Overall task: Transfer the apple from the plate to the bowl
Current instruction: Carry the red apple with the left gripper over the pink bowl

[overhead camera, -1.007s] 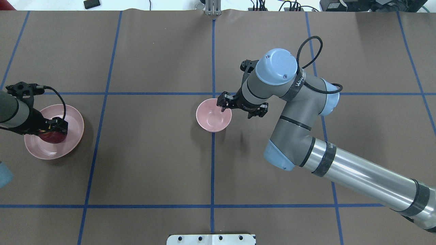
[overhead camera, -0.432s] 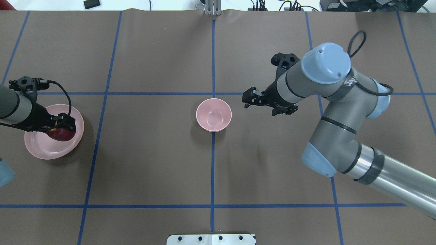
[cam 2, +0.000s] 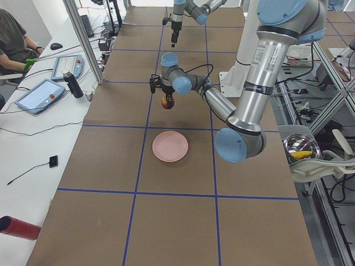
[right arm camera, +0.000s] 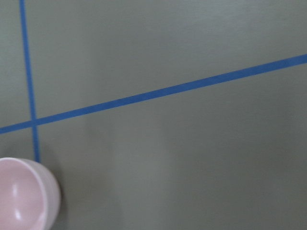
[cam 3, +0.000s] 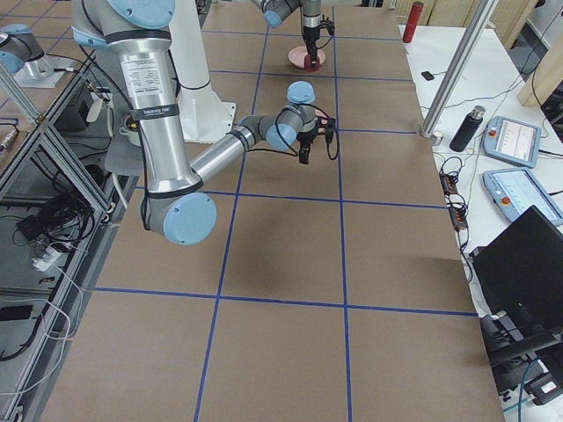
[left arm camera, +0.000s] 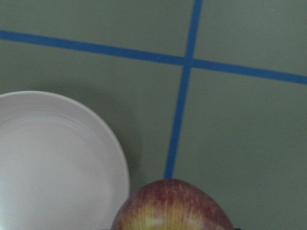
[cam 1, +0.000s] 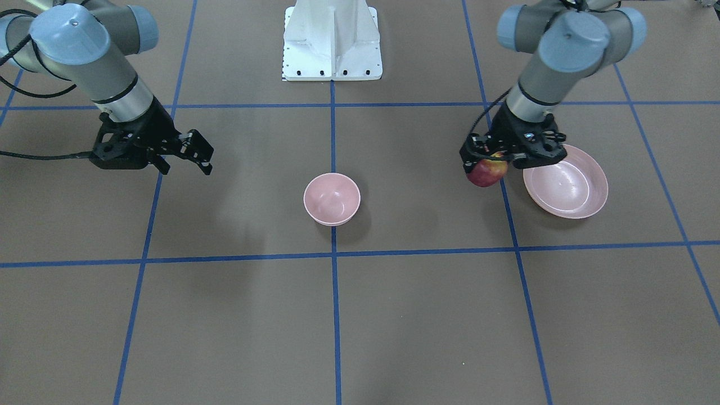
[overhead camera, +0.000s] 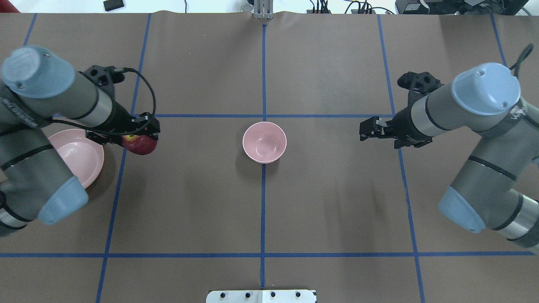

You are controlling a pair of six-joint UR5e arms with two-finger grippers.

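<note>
Next, my left gripper lets go of the dark-red apple, so that it ends up inside the small pink bowl (cam 1: 333, 202) at the centre of the table.
The dark-red apple (overhead camera: 141, 146) hangs in my left gripper (overhead camera: 140, 139), which is shut on it from above. It is held above the table just past the bowl-side rim of the pale-pink plate (overhead camera: 80, 162), which holds nothing. The apple also shows in the front view (cam 1: 485, 173) beside the plate (cam 1: 565, 183), and at the bottom of the left wrist view (left arm camera: 172, 206). The small pink bowl (overhead camera: 264, 142) stands at the table's centre, with nothing in it. My right gripper (overhead camera: 364, 130) is open and holds nothing, well off to the bowl's right.
Blue tape lines (overhead camera: 262, 210) grid the brown table cover. The white robot base (cam 1: 332, 39) stands at the robot's edge of the table. Off the far edge, a side bench holds tablets (cam 2: 41, 94) and a bottle (cam 2: 72, 84).
My left gripper has lifted the apple off the plate and carried it right, toward the bowl. My right arm has drawn back from the bowl to the right.
</note>
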